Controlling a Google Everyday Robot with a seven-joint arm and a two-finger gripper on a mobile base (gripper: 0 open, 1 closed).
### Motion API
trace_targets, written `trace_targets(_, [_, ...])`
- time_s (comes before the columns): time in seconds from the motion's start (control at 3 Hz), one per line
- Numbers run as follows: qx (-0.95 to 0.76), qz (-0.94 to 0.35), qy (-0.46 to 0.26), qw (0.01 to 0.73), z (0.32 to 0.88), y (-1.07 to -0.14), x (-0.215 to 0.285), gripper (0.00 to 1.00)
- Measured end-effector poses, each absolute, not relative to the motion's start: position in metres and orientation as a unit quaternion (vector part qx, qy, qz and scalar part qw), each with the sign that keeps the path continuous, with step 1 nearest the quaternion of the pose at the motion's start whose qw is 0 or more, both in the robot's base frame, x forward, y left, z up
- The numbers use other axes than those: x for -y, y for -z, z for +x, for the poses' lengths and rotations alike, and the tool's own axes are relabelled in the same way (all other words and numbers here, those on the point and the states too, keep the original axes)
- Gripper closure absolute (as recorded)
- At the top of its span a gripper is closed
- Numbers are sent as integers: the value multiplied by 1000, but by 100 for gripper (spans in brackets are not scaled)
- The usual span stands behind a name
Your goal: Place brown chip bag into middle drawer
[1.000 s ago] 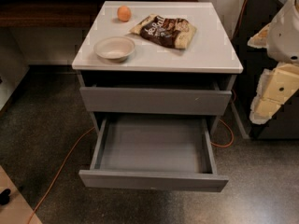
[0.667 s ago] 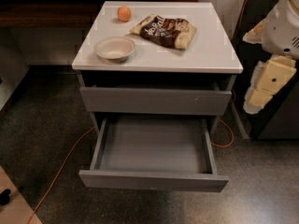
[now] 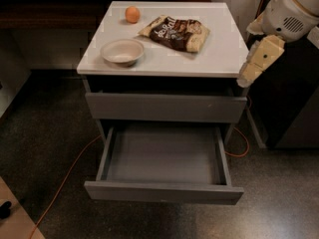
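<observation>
My gripper is going to close on the brown chip bag's end [image 3: 201, 32] that is farthest away from the white bowl.
The brown chip bag [image 3: 175, 33] lies flat on the white cabinet top [image 3: 214, 54], right of centre toward the back. The middle drawer [image 3: 164, 156] is pulled wide open below; its grey floor is bare. My gripper [image 3: 246, 78] hangs at the right of the cabinet, pointing down just off the top's right front corner. It is apart from the bag and holds nothing that I can see.
A white bowl [image 3: 122, 51] sits front left on the top and a small orange ball [image 3: 132, 14] at the back left. A closed grey drawer front [image 3: 164, 107] lies above the open drawer. An orange cable [image 3: 70, 176] runs over the dark floor. Dark furniture [image 3: 291, 103] stands at the right.
My arm and gripper have moved left and toward the back, to the cabinet top's right edge. The bag, bowl, ball and drawer have not moved.
</observation>
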State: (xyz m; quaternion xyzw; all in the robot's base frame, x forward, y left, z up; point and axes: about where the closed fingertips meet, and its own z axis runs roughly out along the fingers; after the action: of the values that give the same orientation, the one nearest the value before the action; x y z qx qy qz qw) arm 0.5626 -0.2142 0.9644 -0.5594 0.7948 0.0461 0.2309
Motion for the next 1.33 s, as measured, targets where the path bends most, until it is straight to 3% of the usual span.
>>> trace_targets(1.33, [-854, -420, -56, 301, 747, -915, 195, 0])
